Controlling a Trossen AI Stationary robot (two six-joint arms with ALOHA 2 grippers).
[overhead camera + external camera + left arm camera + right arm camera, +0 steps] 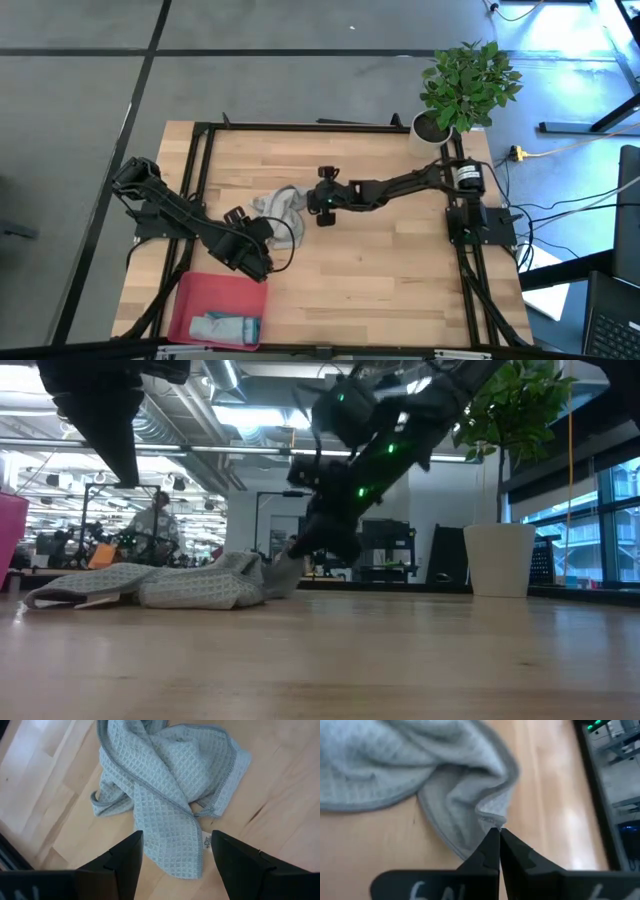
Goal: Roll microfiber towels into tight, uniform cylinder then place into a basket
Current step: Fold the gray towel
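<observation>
The left gripper needs to next move to the grey towel's near corner (280, 243) (197, 874) beside its white label and close on it there.
A light grey waffle-weave towel (278, 204) lies crumpled on the wooden table, a little left of centre. My right gripper (307, 205) reaches in from the table's right side and is shut on the towel's right-hand edge. My left gripper (172, 855) hangs open above the towel's near end (175, 850), pointing steeply down and touching nothing. The pink-red basket (190, 300) stands at the near left edge. A rolled pale blue towel (226, 326) lies inside it along its near wall. My right gripper pinches a bunched bit of the grey towel's hemmed edge (492, 819) between its two fingertips. The fingers slant down toward it from the table's right side. The cloth rises slightly to the fingers (285, 565), and the remainder lies slack on the table.
A white pot (432, 128) with a green plant stands at the table's far right corner. A black metal frame (300, 126) runs along the table's edges. Bare wood stretches across the near right half (400, 280).
</observation>
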